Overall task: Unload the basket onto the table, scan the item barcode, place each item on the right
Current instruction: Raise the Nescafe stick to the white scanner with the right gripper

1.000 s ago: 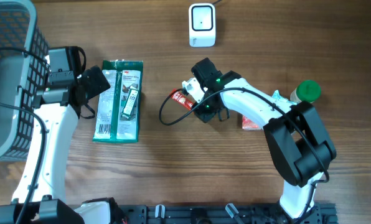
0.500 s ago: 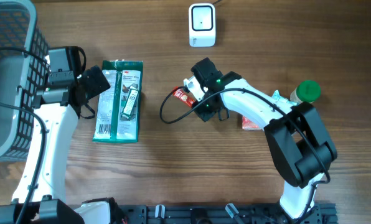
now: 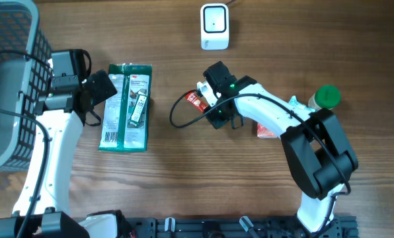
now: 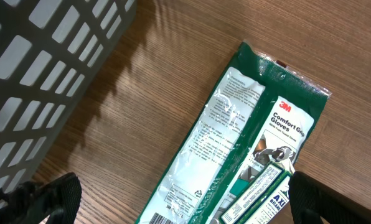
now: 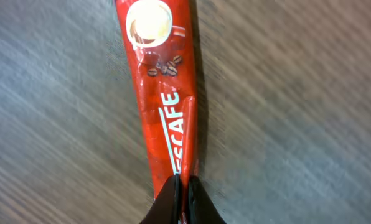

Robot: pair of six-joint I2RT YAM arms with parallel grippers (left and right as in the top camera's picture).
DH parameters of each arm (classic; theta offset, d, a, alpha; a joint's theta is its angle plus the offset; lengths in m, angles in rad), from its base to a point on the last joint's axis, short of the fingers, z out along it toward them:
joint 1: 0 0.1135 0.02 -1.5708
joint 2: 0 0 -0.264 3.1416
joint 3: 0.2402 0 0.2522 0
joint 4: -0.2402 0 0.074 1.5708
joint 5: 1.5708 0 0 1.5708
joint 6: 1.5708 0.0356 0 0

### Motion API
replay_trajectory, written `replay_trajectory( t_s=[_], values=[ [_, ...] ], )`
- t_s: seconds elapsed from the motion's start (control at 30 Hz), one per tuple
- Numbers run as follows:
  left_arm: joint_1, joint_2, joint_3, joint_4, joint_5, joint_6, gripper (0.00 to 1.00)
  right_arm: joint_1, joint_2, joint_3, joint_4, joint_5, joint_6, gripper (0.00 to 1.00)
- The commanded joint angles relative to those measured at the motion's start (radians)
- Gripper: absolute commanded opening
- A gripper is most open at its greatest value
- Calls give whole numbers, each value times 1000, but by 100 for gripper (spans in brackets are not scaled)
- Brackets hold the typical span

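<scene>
I will release the red Nescafe sachet with my right gripper between the red packet and the light blue packet (image 3: 274, 123).
A slim red Nescafe sachet (image 3: 193, 100) (image 5: 162, 93) is the item in hand, left of the table's middle. My right gripper (image 3: 202, 99) (image 5: 184, 188) is shut on the sachet's near end, the jaws pinching a fold of it; the wood behind it looks blurred. No barcode shows on the sachet's visible face. The white scanner (image 3: 215, 26) stands at the far edge, above the sachet. My left gripper (image 3: 104, 99) (image 4: 185, 205) hangs wide open over a green 3M gloves pack (image 3: 125, 106) (image 4: 235, 143), touching nothing.
A grey mesh basket (image 3: 12, 86) (image 4: 42, 68) fills the far left. A green-capped bottle (image 3: 326, 97) and a red packet (image 3: 266, 130) lie at the right by the right arm. A black cable (image 3: 177, 119) loops below the sachet.
My right gripper has closed onto the sachet, and the sachet has shifted slightly toward the scanner. The left arm has not moved.
</scene>
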Motion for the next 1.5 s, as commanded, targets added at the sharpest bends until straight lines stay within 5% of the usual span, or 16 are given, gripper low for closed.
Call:
replay_trajectory(
  t_s=[0.0,0.63,0.73,1.07,1.47],
  values=[
    [4,-6,3,2,2,-9,100,-2,-18,17,-48,-31,21,4],
    [4,-6,3,2,2,-10,100,-4,-457,25,-55,-117,101,4],
    [4,-6,3,2,2,-9,100,-39,-491,153,-134,-144,179,4],
    [4,-6,3,2,2,-9,100,-107,-241,797,-455,-105,184,4],
    [4,-6,3,2,2,-9,100,-227,157,821,-240,-103,183,4]
  ],
)
